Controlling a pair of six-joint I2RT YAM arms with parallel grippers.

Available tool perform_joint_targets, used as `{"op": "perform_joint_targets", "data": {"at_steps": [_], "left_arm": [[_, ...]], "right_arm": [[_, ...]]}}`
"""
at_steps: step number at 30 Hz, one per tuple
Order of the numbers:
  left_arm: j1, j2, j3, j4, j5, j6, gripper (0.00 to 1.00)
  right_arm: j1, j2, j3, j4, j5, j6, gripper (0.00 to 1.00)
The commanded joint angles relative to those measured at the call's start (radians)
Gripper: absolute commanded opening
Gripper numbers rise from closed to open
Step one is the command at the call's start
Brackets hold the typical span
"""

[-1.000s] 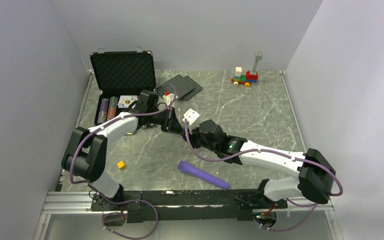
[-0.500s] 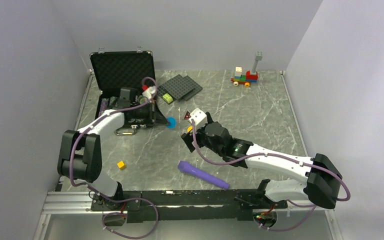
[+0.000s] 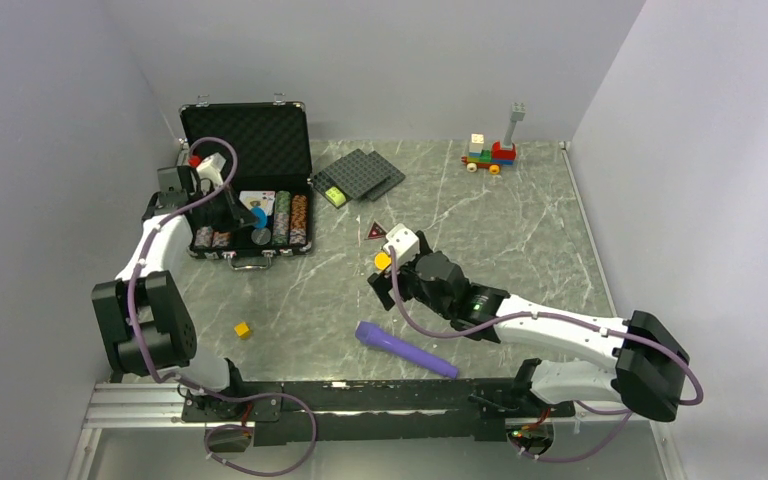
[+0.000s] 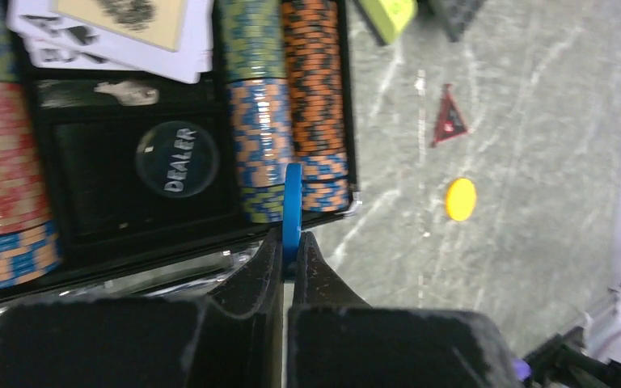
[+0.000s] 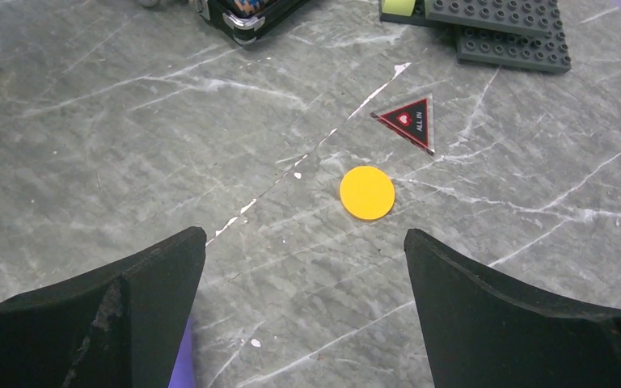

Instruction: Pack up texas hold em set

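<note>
The blue disc, now held over the tray's near edge, will be released by my left gripper in the tray [image 3: 242, 233] [image 4: 95, 179], between the dealer button and the red chip stack.
The black case [image 3: 245, 140] lies open at the back left, its tray holding striped chip stacks [image 4: 315, 89], playing cards [image 4: 121, 32] and a dealer button [image 4: 177, 158]. My left gripper [image 4: 292, 242] is shut on a blue disc [image 4: 292, 202], held edge-on over the tray's near edge [image 3: 258, 216]. A yellow disc [image 5: 367, 192] and a dark red triangle [image 5: 409, 121] lie flat on the table to the right of the case. My right gripper [image 5: 303, 238] hangs open just short of the yellow disc, with nothing between its fingers.
A purple cylinder [image 3: 406, 348] lies near the front, below my right arm. A small yellow cube [image 3: 243, 329] sits front left. Dark grey studded plates [image 3: 360, 175] lie right of the case. A toy brick train [image 3: 490, 152] stands at the back right. Walls enclose three sides.
My left arm has swung left, carrying the blue disc from the table's middle to over the case. My right gripper has opened wide, and the yellow disc now shows on the table.
</note>
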Motion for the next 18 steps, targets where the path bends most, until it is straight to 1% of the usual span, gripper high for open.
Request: {"op": "perform_joint_targets", "data": {"at_steps": [1, 6, 18], "left_arm": [[0.038, 0.02, 0.046, -0.033, -0.152, 0.077, 0.0], [0.076, 0.079, 0.051, -0.014, -0.177, 0.068, 0.0], [0.077, 0.234, 0.114, 0.012, -0.211, 0.084, 0.0]], "right_arm": [[0.003, -0.041, -0.018, 0.078, -0.013, 0.014, 0.98], [0.003, -0.055, -0.037, 0.091, -0.023, 0.051, 0.98], [0.003, -0.052, -0.036, 0.092, -0.031, 0.065, 0.98]]}}
